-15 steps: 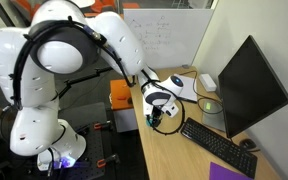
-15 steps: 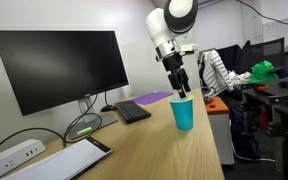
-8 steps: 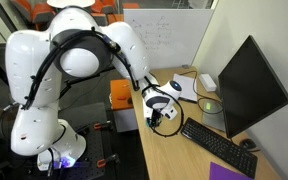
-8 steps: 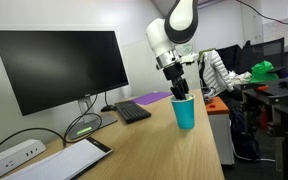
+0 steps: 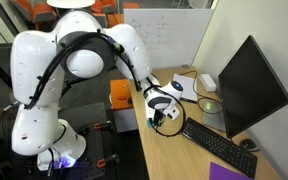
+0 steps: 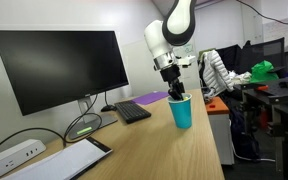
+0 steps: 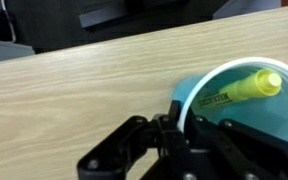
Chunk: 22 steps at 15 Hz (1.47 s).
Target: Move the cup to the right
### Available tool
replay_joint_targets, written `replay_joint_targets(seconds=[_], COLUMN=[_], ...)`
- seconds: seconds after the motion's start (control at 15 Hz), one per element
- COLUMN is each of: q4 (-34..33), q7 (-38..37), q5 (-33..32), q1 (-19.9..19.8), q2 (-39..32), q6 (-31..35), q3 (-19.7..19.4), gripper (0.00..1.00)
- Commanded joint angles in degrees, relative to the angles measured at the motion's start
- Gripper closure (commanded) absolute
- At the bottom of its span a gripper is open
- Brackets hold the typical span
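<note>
My gripper needs to let go of the cup on the bare wood (image 5: 178,149) between the black keyboard and the front edge of the desk.
The cup (image 6: 181,113) is small and light blue and stands upright on the wooden desk (image 6: 144,145) near its front edge. My gripper (image 6: 175,92) comes down on it from above. In the wrist view the gripper (image 7: 179,112) is shut on the cup's pale rim (image 7: 183,92), one finger inside the wall and one outside. A yellow highlighter (image 7: 242,88) lies inside the cup (image 7: 246,122). In an exterior view the gripper (image 5: 162,116) hides most of the cup.
A black keyboard (image 6: 132,111) and a large monitor (image 6: 59,65) stand behind the cup. A white tablet (image 6: 69,158) and a power strip (image 6: 9,155) lie farther along. A purple pad (image 6: 154,97) lies beyond the keyboard. The desk edge (image 6: 220,150) is close.
The gripper came down a little onto the cup's rim and its jaws went from open to shut on the wall. The cup has stayed in place.
</note>
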<state>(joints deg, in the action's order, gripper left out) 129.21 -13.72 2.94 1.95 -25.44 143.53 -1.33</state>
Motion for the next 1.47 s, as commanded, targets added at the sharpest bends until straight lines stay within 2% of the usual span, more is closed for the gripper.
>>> replay_joint_targets(seconds=[0.0,0.27,0.93,1.4], q4=[0.1,-0.8,-3.5,-6.1], q7=[-0.3,-0.4,-0.3,-3.8], q5=[1.1,4.7,14.5,15.7], q1=[-0.1,-2.6,-11.8,-14.2], q2=[0.9,1.2,1.2,-1.7], q6=[0.8,0.6,0.0,-0.7], q3=[-0.4,-1.1,-5.2,-9.1], gripper=[0.99,0.99,0.99,0.99])
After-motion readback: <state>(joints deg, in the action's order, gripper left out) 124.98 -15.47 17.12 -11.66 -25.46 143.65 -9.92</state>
